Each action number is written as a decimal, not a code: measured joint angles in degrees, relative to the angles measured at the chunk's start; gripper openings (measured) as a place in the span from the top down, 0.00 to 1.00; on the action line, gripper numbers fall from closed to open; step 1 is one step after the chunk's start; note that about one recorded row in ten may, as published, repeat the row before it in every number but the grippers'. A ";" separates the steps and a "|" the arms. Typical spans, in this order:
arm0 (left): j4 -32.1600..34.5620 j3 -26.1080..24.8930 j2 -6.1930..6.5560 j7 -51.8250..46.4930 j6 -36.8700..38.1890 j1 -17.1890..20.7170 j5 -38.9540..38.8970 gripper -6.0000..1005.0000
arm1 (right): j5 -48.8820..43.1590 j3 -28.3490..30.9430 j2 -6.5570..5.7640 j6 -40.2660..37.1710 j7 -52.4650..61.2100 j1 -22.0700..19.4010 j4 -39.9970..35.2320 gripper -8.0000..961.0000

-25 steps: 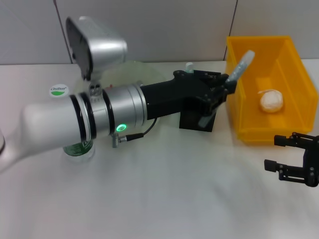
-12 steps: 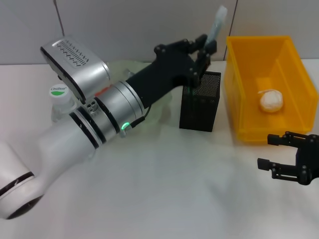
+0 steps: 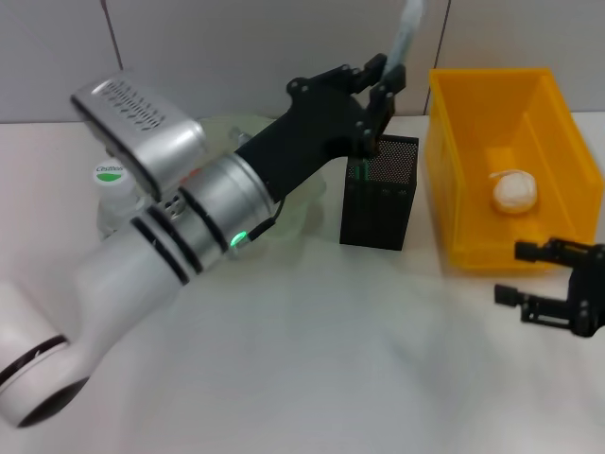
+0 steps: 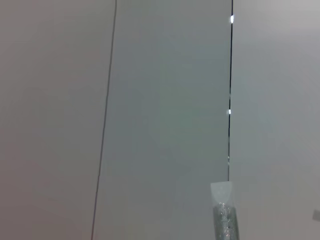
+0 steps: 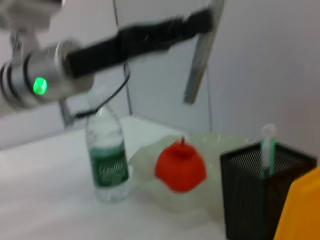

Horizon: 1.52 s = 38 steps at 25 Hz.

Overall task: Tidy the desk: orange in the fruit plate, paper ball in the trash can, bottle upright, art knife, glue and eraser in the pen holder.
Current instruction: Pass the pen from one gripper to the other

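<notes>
The knife will pass between my grippers, so next I will close my right gripper on the art knife's upper part [image 3: 406,34] [image 5: 218,6], above the fingers of my left gripper.
My left gripper [image 3: 383,83] is shut on the art knife [image 3: 408,28], a grey metallic stick that points up, just above the black mesh pen holder [image 3: 378,197]. The knife's tip [image 4: 225,212] shows against the wall. The mint-green glue [image 5: 267,150] stands inside the pen holder [image 5: 250,187]. In the yellow trash can [image 3: 473,189] lies the paper ball [image 3: 515,192]. The orange [image 5: 181,167] rests in the pale green fruit plate [image 5: 145,160]. The bottle [image 5: 107,155] stands upright. The eraser is out of view. My right gripper [image 3: 522,274] hovers open near the bin's front.
My left arm [image 3: 189,227] stretches across the table's left half and covers most of the fruit plate [image 3: 293,219] and the bottle [image 3: 112,178] in the head view. A grey tiled wall stands close behind the table.
The left gripper rose and swung the art knife from a low tilt beside the trash can to upright above the pen holder. The right gripper shifted slightly.
</notes>
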 joint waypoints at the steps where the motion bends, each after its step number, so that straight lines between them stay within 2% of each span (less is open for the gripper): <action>1: -0.03 0.01 0.01 0.04 1.57 1.04 0.00 0.82 | 0.18 1.65 0.08 -0.89 0.00 0.00 0.00 0.23; 3: -0.03 0.02 0.01 0.31 4.60 3.14 0.05 0.82 | 1.59 6.40 0.11 -5.38 -0.05 -0.10 0.00 0.23; 9: -1.24 1.35 0.01 0.60 13.28 8.92 0.59 0.82 | 5.36 11.12 -0.67 -14.44 2.05 -0.52 0.00 0.23; 14: -5.05 4.67 0.01 0.68 18.19 9.50 0.57 0.82 | 7.76 11.64 -1.28 -21.06 5.86 0.35 0.00 0.23; 18: -7.53 7.09 0.02 0.71 21.10 9.62 1.12 0.82 | 8.99 11.46 -1.25 -24.35 10.29 3.02 0.01 0.23; 26: -8.16 7.32 0.19 0.56 24.73 9.66 6.63 0.82 | 8.74 10.73 -0.81 -24.93 11.63 7.37 -0.14 0.23; 31: -8.25 7.25 0.27 0.26 26.49 9.75 7.91 0.82 | 8.45 6.87 -0.72 -24.59 11.79 10.23 -0.02 0.23; 38: -8.29 7.46 0.27 0.21 27.51 9.72 7.99 0.82 | 8.40 2.88 0.27 -23.18 12.21 13.34 0.01 0.23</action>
